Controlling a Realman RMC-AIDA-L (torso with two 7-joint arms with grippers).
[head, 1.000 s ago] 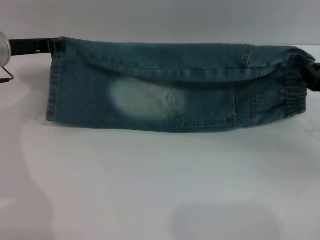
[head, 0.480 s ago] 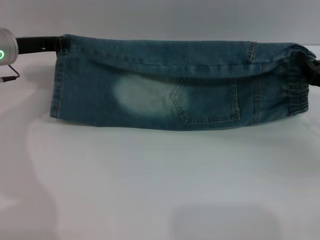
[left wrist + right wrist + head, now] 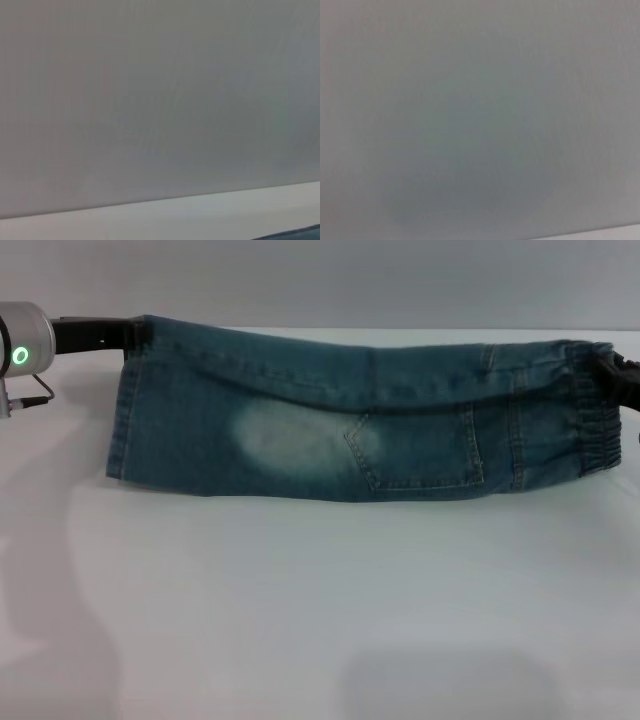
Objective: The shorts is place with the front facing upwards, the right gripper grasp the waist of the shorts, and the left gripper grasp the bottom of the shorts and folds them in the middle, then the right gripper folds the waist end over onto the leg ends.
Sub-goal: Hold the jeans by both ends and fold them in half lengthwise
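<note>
The robot's left gripper needs to release the bottom of the shorts, now folded lengthwise with their back edge still held up, flat on the white table (image 3: 145, 370) behind their front hem corner.
The shorts (image 3: 350, 420) hang as a long folded band of blue-green denim, stretched from my left gripper across the white table (image 3: 320, 600). Their lower edge is at or just above the table. My left gripper (image 3: 128, 335), on its silver wrist with a green ring light, is shut on the bottom of the shorts (image 3: 122, 410) at the upper left corner. At the frame's right edge my right gripper (image 3: 622, 375) has opened at the gathered waist (image 3: 595, 425), letting it go, and only a bit of its black jaw shows. A sliver of denim (image 3: 300, 235) shows in the left wrist view.
White tabletop spreads in front of the shorts. A grey wall (image 3: 320, 280) stands behind. The right wrist view holds only that grey wall (image 3: 480, 120) and a thin strip of table.
The left wrist has come in from the left edge, its green ring now showing. The shorts have shifted slightly right, and their top edge now sags in the middle.
</note>
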